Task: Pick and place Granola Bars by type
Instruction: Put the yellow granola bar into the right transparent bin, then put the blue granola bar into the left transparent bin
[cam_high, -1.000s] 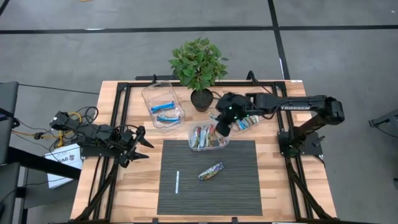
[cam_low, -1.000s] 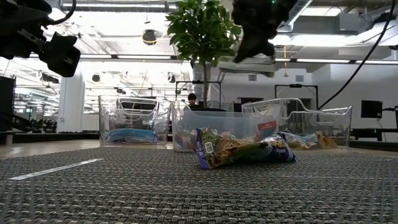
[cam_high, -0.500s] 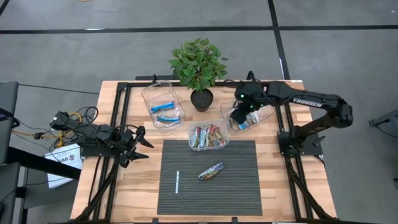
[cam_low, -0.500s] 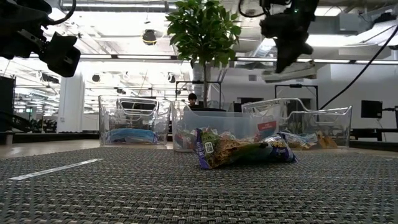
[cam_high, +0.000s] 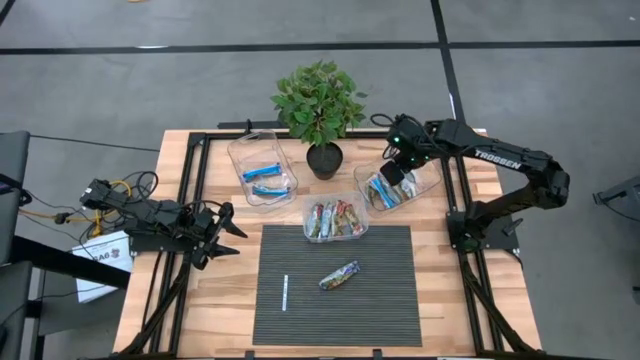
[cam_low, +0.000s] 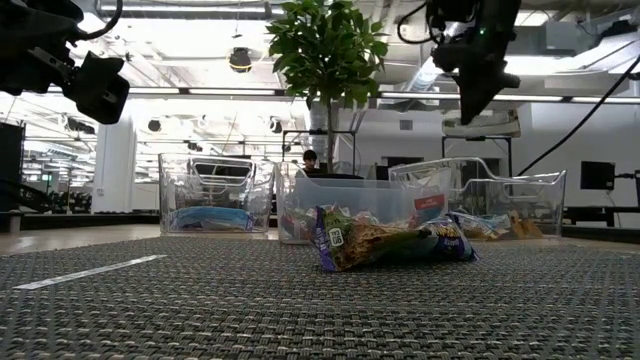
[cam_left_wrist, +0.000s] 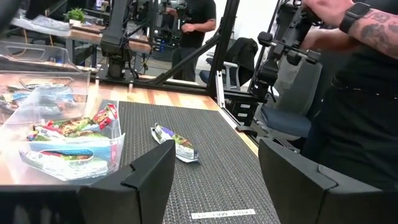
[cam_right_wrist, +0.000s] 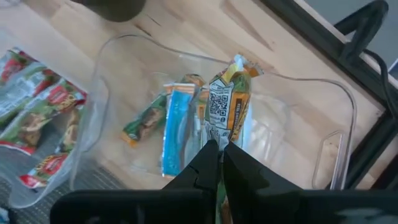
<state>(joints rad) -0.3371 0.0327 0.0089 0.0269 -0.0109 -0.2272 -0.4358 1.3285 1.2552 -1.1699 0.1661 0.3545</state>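
Observation:
The green-gold granola bar will go from my right gripper to between the blue bar and the white bar (cam_high: 396, 190) (cam_right_wrist: 225, 132) in the tub below.
My right gripper (cam_right_wrist: 219, 155) is shut on a green-gold granola bar (cam_right_wrist: 229, 106) with a code square on its wrapper. It is raised over the right clear tub (cam_high: 430, 178), which holds several bars of mixed wrappers. A purple-and-white bar (cam_high: 340, 274) lies flat on the dark mat, also seen in the low view. The middle tub (cam_high: 335, 218) holds red multicoloured bars and the left tub (cam_high: 262, 178) holds blue ones. My left gripper (cam_high: 226, 228) waits open at the table's left edge. My right gripper pinches the bar around its middle (cam_right_wrist: 217, 139) between its two shut fingers, coming from above and pointing down. The bar is lifted clear and hangs below the fingers, above the bars in the right tub.
A potted plant (cam_high: 320, 105) stands at the far edge between the left and right tubs. A thin white label strip (cam_high: 285, 292) lies on the mat's left part. The dark mat (cam_high: 390, 310) has free room around the lone bar. A person stands beyond the table in the left wrist view.
My right gripper has moved from over the middle tub toward the table's right and far side, carrying the bar, and now stands over the right tub. The left arm has kept still.

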